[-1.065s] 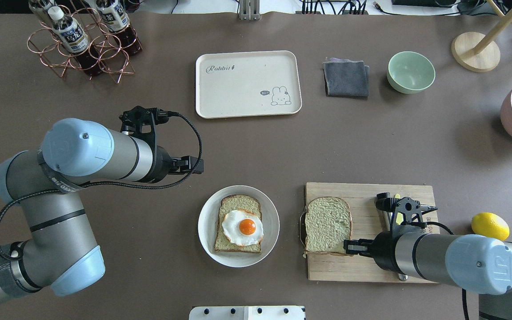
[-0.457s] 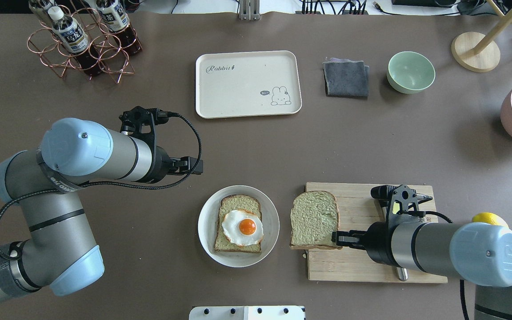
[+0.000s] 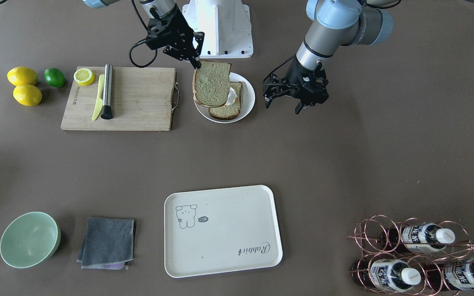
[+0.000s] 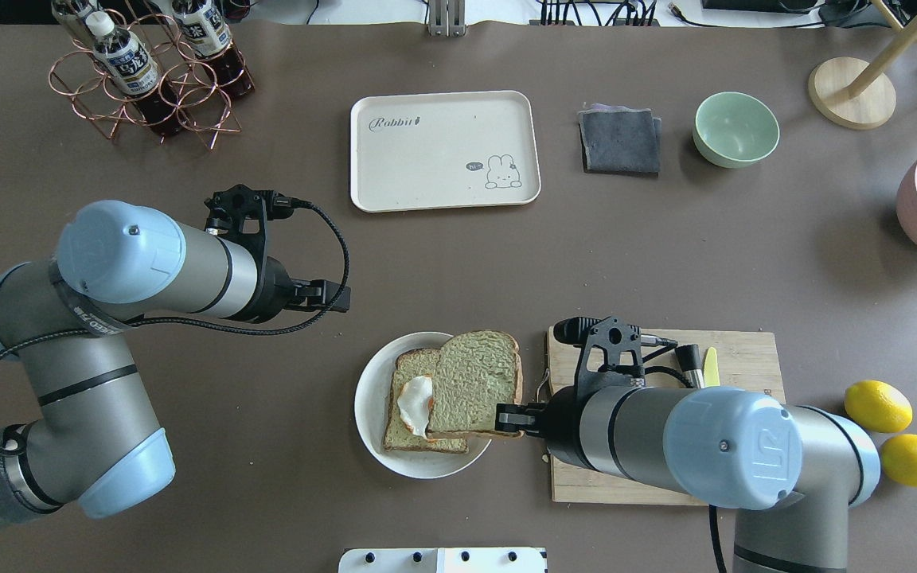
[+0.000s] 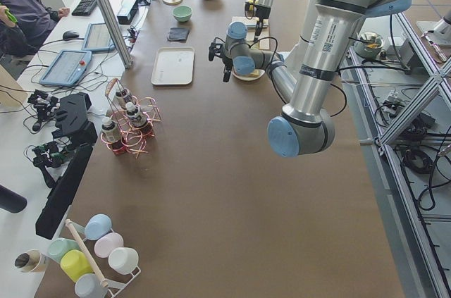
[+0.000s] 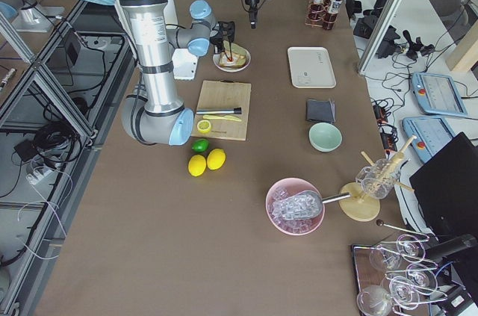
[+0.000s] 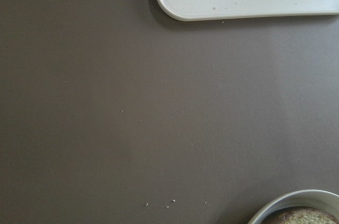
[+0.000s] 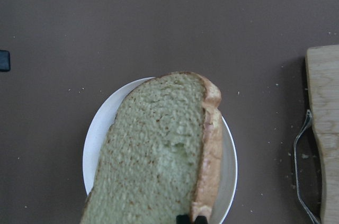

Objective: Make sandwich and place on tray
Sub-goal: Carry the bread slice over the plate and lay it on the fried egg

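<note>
Next, my right gripper releases the second slice of bread on top of the fried egg that is on the white plate (image 3: 226,93) (image 8: 154,167).
A round white plate (image 4: 371,414) holds a bread slice (image 4: 405,370) with a fried egg (image 4: 413,402) on it. My right gripper (image 4: 510,418) is shut on the edge of a second bread slice (image 4: 476,383) and holds it over the plate, covering most of the egg. The held slice also shows in the front view (image 3: 211,88) and in the right wrist view (image 8: 159,150). My left gripper (image 3: 282,106) is open and empty, beside the plate and apart from it. The cream tray (image 4: 442,151) with the "Rabbit" script lies bare at the far side.
A wooden cutting board (image 3: 138,98) beside the plate carries a yellow knife (image 3: 97,98), a steel rod (image 3: 107,90) and a lemon half (image 3: 84,76). Lemons (image 3: 22,76) and a lime (image 3: 54,77) lie past it. A grey cloth (image 4: 620,140), a green bowl (image 4: 735,129) and a bottle rack (image 4: 148,72) stand at the far side.
My right gripper has carried the second bread slice left, off the cutting board and over the plate, where it now covers most of the egg. My left arm shifted slightly left and away.
</note>
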`<state>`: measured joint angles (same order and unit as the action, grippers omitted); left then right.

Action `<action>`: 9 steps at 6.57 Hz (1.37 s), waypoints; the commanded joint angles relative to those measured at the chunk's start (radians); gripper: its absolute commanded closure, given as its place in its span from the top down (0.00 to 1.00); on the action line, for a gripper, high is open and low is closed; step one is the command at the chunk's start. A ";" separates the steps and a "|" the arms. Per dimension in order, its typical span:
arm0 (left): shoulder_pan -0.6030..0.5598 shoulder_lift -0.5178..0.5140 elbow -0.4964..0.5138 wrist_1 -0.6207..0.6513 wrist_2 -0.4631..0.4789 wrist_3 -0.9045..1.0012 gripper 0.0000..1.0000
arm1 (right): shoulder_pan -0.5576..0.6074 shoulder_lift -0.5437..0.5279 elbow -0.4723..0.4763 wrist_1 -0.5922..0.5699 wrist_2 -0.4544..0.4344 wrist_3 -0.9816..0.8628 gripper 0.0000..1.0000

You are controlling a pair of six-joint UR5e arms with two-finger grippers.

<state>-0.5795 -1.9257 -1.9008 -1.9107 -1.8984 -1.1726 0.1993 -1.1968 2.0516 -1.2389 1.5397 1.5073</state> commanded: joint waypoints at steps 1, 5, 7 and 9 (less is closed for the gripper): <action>-0.005 0.004 0.000 -0.001 -0.008 0.002 0.98 | -0.026 0.026 -0.048 0.001 -0.035 -0.012 0.00; -0.005 0.004 -0.001 -0.001 -0.008 0.002 0.98 | -0.027 0.072 -0.112 0.006 -0.036 -0.036 0.00; -0.005 0.004 -0.001 -0.001 -0.008 0.002 0.98 | -0.027 0.085 -0.139 0.007 -0.036 -0.042 0.00; -0.003 0.002 0.000 -0.001 -0.007 0.002 0.98 | -0.027 0.086 -0.155 0.007 -0.038 -0.044 0.00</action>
<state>-0.5843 -1.9230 -1.9007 -1.9113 -1.9057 -1.1704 0.1718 -1.1118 1.9062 -1.2319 1.5029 1.4647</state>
